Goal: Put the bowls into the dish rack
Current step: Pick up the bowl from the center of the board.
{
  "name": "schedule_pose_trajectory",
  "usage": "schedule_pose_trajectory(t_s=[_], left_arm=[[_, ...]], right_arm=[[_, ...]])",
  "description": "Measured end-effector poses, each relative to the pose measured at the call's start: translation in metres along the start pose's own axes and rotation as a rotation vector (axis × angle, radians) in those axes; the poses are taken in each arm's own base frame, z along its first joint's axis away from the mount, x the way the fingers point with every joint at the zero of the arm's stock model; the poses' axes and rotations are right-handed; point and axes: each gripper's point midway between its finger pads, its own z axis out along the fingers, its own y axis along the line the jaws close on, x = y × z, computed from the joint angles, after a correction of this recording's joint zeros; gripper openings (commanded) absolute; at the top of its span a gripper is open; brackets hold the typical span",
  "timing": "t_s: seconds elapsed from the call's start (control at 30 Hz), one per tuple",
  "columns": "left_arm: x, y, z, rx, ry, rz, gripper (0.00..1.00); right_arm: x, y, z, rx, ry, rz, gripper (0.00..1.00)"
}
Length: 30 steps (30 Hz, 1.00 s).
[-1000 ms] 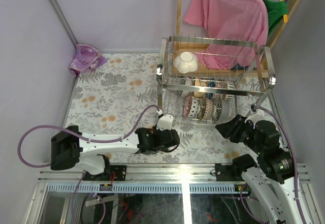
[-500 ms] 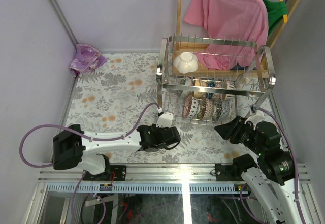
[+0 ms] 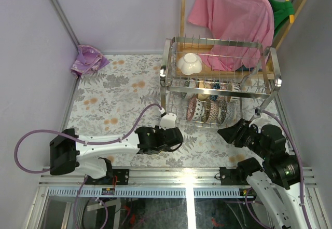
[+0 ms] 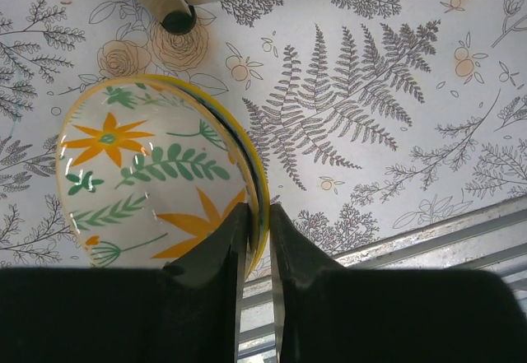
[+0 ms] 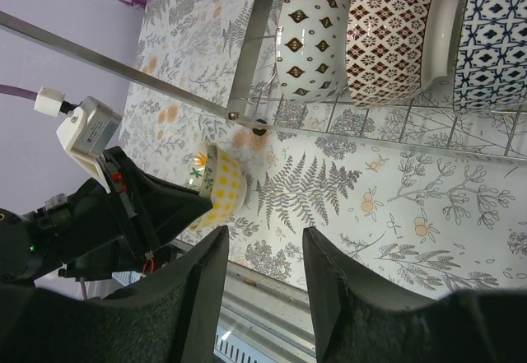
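The lower bowl's yellow rim is held in my left gripper as well, so I will put the stack down and then pinch only the flowered bowl's rim (image 4: 235,142).
A bowl (image 4: 148,182), yellow-dotted outside with orange and green flowers inside, hangs on its side just above the floral table. My left gripper (image 4: 258,215) is shut on its rim, one finger inside and one outside. From above, the left gripper (image 3: 178,135) sits in front of the dish rack's (image 3: 218,46) left corner. The same bowl (image 5: 218,183) shows in the right wrist view. Several patterned bowls (image 3: 207,109) stand on edge in the rack's lower tier, and a white bowl (image 3: 189,63) lies upturned on the upper tier. My right gripper (image 3: 228,132) is open and empty, right of the held bowl.
The rack's chrome foot (image 4: 165,5) stands just beyond the held bowl. A pink shirt (image 3: 233,18) hangs on a wooden stand (image 3: 182,11) behind the rack. A purple cloth bundle (image 3: 89,60) lies in the far left corner. A metal rail (image 3: 181,177) lines the near edge.
The left arm has drawn a little to the left and its wrist has turned, with the jaws closing on the bowl's rim. The right gripper has edged left and opened slightly.
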Motion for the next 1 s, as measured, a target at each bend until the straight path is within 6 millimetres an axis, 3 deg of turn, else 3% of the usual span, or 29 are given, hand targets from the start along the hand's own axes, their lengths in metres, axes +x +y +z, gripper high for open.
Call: schedule_pose_trajectory(t_s=[0.1,0.17,0.27,0.53,0.6,0.7,0.87,0.93,1.0], left_arm=[[0.001,-0.001,0.000,0.007,0.005,-0.001,0.08],[0.001,-0.002,-0.001,0.009,0.008,-0.001,0.01],[0.001,-0.002,-0.001,0.011,0.008,0.001,0.00],[0.001,-0.009,-0.002,0.029,0.021,0.009,0.22],[0.000,-0.014,-0.004,0.044,0.023,0.008,0.23],[0.000,-0.021,-0.005,0.064,0.027,0.009,0.11],[0.003,-0.022,-0.003,0.063,0.036,0.016,0.08],[0.003,-0.023,-0.003,0.065,0.036,0.016,0.14],[0.001,-0.025,-0.004,0.069,0.037,0.016,0.32]], right_arm=[[0.001,-0.001,0.001,0.000,0.002,0.000,0.50],[0.001,-0.001,0.001,-0.001,0.002,0.000,0.50],[0.002,-0.001,0.001,-0.004,-0.001,-0.001,0.51],[0.002,-0.001,0.000,-0.008,-0.003,-0.002,0.52],[0.003,-0.001,0.000,-0.012,0.001,-0.002,0.53],[0.005,0.000,0.000,-0.021,0.005,-0.003,0.53],[0.006,0.000,-0.001,-0.027,0.006,-0.004,0.53],[0.006,0.001,-0.001,-0.029,0.007,-0.004,0.54],[0.006,0.001,-0.001,-0.029,0.008,-0.004,0.54]])
